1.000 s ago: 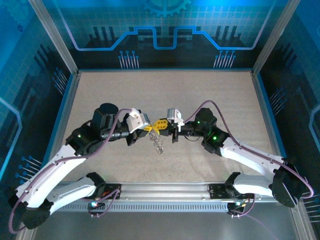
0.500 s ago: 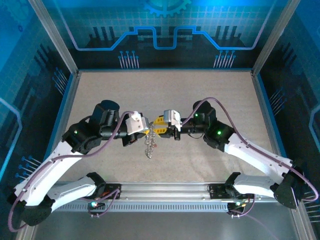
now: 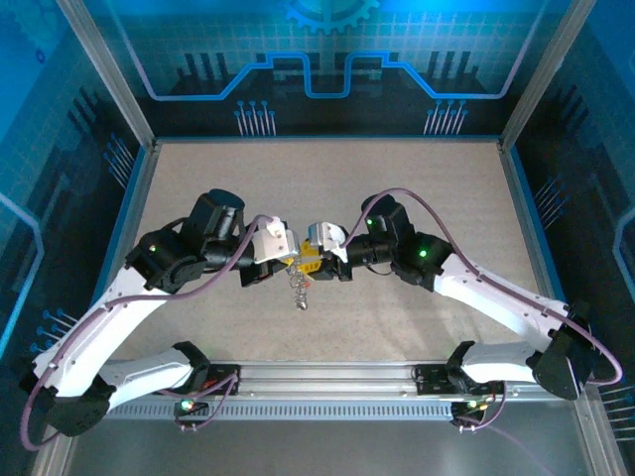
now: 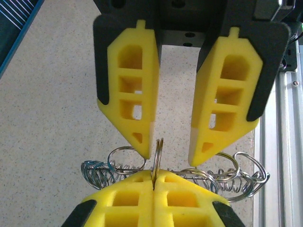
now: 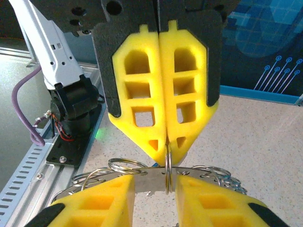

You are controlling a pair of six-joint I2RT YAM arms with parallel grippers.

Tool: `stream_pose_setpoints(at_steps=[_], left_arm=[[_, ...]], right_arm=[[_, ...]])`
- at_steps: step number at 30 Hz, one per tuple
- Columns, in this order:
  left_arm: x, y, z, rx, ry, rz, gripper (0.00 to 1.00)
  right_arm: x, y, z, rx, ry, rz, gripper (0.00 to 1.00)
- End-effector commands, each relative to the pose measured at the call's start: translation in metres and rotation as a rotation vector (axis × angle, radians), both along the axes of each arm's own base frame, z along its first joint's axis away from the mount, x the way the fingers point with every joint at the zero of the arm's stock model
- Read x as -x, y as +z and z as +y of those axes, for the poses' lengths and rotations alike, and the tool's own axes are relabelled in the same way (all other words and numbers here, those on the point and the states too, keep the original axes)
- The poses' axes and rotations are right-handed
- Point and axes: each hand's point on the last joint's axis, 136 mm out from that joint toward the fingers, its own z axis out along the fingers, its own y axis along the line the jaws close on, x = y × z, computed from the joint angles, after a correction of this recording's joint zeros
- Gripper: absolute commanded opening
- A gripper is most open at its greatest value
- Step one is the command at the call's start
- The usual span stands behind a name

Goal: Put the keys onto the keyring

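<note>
My left gripper is covering the lower part of the split ring with its fingers, so my right gripper will grip the split ring's free top (image 4: pixel 160 144) before my left gripper opens and pinches below it.
The keyring (image 4: pixel 158 150) is a dangling metal bunch: a flat grey band (image 5: pixel 151 177) carrying several thin wire split rings. It hangs above the table in the top view (image 3: pixel 298 291). My left gripper (image 4: pixel 155 176) is shut on one split ring, which stands edge-on between its yellow pads. My right gripper (image 5: pixel 155 183) faces it, open, its fingers (image 4: pixel 218 118) straddling that same ring without touching it. In the top view both grippers meet mid-table, the left gripper (image 3: pixel 294 260) next to the right gripper (image 3: pixel 316 264). I cannot make out the keys among the rings.
The speckled beige table (image 3: pixel 417 188) lies below, walled by blue panels. An aluminium rail (image 3: pixel 327 375) with the arm bases runs along the near edge. The left arm's base and purple cable (image 5: pixel 71 109) show behind the grippers in the right wrist view.
The right gripper has gone from shut to open around the ring. The right gripper has shifted slightly left, and the bunch now hangs straighter from the left gripper.
</note>
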Motion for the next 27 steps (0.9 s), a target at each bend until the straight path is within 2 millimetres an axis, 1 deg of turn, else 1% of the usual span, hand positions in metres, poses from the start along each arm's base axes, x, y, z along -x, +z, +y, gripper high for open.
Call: stream_pose_setpoints(at_steps=[1, 7, 9, 14, 20, 21, 22, 25, 26, 27], left_arm=[[0.004, 0.013, -0.001, 0.009, -0.023, -0.023, 0.00], [0.007, 0.009, -0.003, 0.012, -0.034, 0.009, 0.00], [0.007, 0.008, -0.005, 0.011, -0.041, 0.023, 0.00], [0.009, 0.004, -0.009, 0.003, -0.060, 0.044, 0.00], [0.010, 0.011, -0.012, 0.028, -0.067, 0.026, 0.00], [0.010, 0.011, -0.012, 0.030, -0.069, 0.025, 0.00], [0.011, 0.011, -0.011, 0.030, -0.071, 0.022, 0.00], [0.013, 0.011, -0.010, 0.032, -0.077, 0.011, 0.00], [0.014, 0.010, -0.009, 0.029, -0.075, 0.011, 0.00], [0.014, 0.009, -0.007, 0.026, -0.074, 0.007, 0.03]], right_arm=[[0.004, 0.007, 0.003, -0.001, 0.006, 0.003, 0.27], [0.006, 0.009, 0.006, -0.002, 0.020, -0.002, 0.27], [0.006, 0.008, 0.007, 0.001, 0.023, 0.001, 0.24], [0.008, 0.007, 0.008, 0.004, 0.031, 0.008, 0.22], [0.007, -0.002, 0.009, 0.030, 0.030, 0.026, 0.20], [0.007, -0.005, 0.009, 0.034, 0.026, 0.030, 0.19], [0.005, -0.006, 0.009, 0.036, 0.015, 0.031, 0.16], [0.003, -0.007, 0.008, 0.035, -0.003, 0.027, 0.00], [0.004, -0.005, 0.007, 0.028, -0.003, 0.025, 0.00], [0.004, -0.004, 0.007, 0.022, -0.005, 0.025, 0.00]])
